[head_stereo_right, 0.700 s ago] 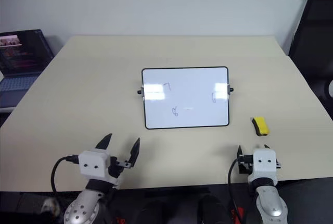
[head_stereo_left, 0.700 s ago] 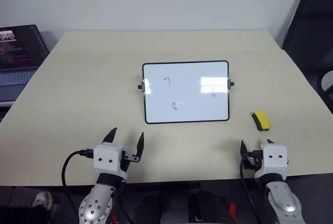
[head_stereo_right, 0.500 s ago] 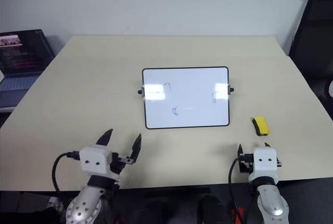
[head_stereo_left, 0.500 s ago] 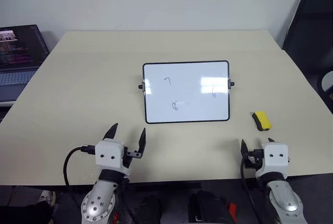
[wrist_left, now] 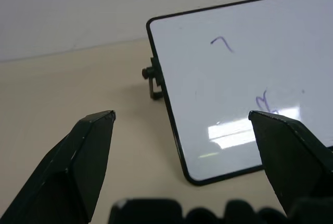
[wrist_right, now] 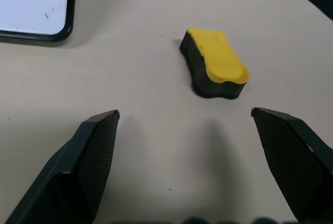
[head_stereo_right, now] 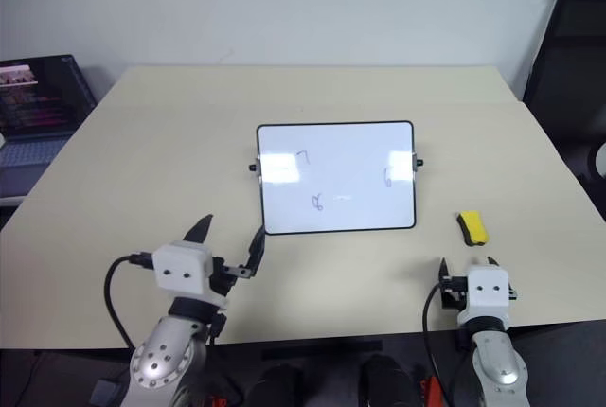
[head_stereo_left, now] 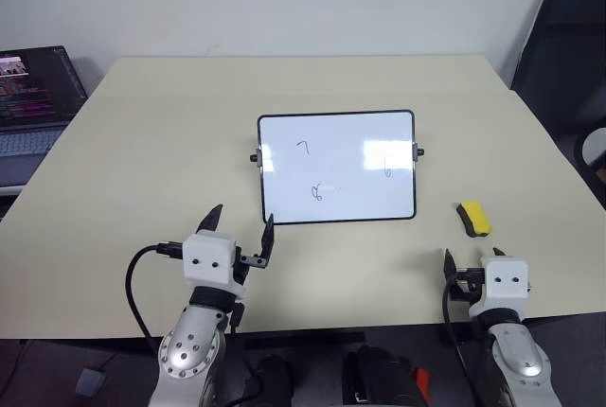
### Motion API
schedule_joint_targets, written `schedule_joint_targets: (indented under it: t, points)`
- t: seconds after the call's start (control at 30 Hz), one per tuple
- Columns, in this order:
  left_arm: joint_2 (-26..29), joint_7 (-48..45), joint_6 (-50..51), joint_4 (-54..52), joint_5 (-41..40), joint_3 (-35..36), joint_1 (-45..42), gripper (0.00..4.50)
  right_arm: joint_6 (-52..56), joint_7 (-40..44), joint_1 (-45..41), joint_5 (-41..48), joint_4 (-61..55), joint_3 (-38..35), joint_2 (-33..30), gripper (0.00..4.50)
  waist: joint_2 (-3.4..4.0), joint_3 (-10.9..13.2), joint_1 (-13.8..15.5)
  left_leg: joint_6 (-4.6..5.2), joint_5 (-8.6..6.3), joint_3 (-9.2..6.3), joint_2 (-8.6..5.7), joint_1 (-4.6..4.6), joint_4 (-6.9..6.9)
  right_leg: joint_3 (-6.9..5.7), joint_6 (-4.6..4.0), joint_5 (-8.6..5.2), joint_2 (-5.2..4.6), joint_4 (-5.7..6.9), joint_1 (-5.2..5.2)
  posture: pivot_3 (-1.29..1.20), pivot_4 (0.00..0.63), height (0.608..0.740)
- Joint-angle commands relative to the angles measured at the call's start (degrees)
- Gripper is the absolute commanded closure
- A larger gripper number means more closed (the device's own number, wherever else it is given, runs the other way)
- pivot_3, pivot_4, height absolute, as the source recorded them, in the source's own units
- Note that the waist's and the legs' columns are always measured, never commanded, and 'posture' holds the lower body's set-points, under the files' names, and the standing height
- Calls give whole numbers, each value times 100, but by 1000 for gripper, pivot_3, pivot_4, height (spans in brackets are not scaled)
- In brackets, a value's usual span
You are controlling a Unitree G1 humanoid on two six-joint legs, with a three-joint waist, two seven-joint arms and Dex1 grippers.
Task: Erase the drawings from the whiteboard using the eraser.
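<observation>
Next, my right gripper closes on the narrow middle (head_stereo_left: 474,219) (wrist_right: 214,63) of the yellow eraser, placing one finger along each of the two long sides of the eraser.
The whiteboard (head_stereo_left: 336,166) lies in the middle of the table, black-framed. Three small blue drawings are on it: a "7" (head_stereo_left: 304,147), a "6" (head_stereo_left: 386,169) and a squiggle (head_stereo_left: 317,193). The yellow eraser (head_stereo_left: 474,219) with its black underside rests on the table to the right of the board. My left gripper (head_stereo_left: 242,216) is open just short of the board's near left corner (wrist_left: 190,174), with nothing in it. My right gripper (head_stereo_left: 472,256) is open near the table's front edge. The eraser (wrist_right: 216,62) lies a short way ahead of it.
An open laptop (head_stereo_left: 33,95) sits off the table's far left. A black chair (head_stereo_left: 568,38) stands at the right. The beige table (head_stereo_left: 142,142) has bare surface around the board.
My left gripper has moved forward and a little right, closer to the board's near left corner. The right gripper has stayed about where it was, still open.
</observation>
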Motion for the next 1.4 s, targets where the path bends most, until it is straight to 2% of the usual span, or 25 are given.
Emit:
schedule_joint_targets:
  t: [0.03, 0.6, 0.9, 1.2, 1.33, 1.4]
  points:
    - [7, 2, -40, -36, 6, -11, -123, 0, -152, -68, -96, 25, -38, -93, -10, 53, -1, 0, -2, 0, 0, 0, 0, -1, 0, 0, 0, 0, 0, 0, 0, 0, 150, 740]
    - [-24, -111, -106, 386, -256, 161, -207, 0, 506, -192, -34, -168, -761, 161, 112, 53, -1, -2, 4, 0, 0, -6, 1, -1, 0, -4, 0, 0, 1, 2, 0, 0, 150, 740]
    - [-16, -190, -574, 962, -427, 280, -208, 0, 754, -231, -133, -209, -941, 154, 132, 53, -1, -2, 3, 0, 0, -7, 1, 0, 0, -4, 1, 1, 1, 3, 0, 0, 150, 740]
    - [-16, -191, -487, 806, -415, 203, -244, 0, 762, -241, -189, -206, -920, 102, 121, 53, -2, -3, 3, 0, 0, -7, 1, 0, 0, -4, 1, 1, 1, 2, 0, 0, 150, 740]
    - [29, -298, -421, 921, -541, 247, -580, 0, 783, -162, -172, -92, -946, -33, 69, 53, -2, -2, 5, 0, 0, -7, 0, -1, 0, -5, 1, 1, 1, 2, 0, 0, 150, 740]
    - [138, -659, -385, 1104, -865, 271, -1072, 0, 958, -112, -251, -5, -1048, -246, -20, 53, -2, -3, 19, 0, 0, -7, 0, 0, 1, -6, 2, 1, 1, 4, 1, 0, 150, 740]
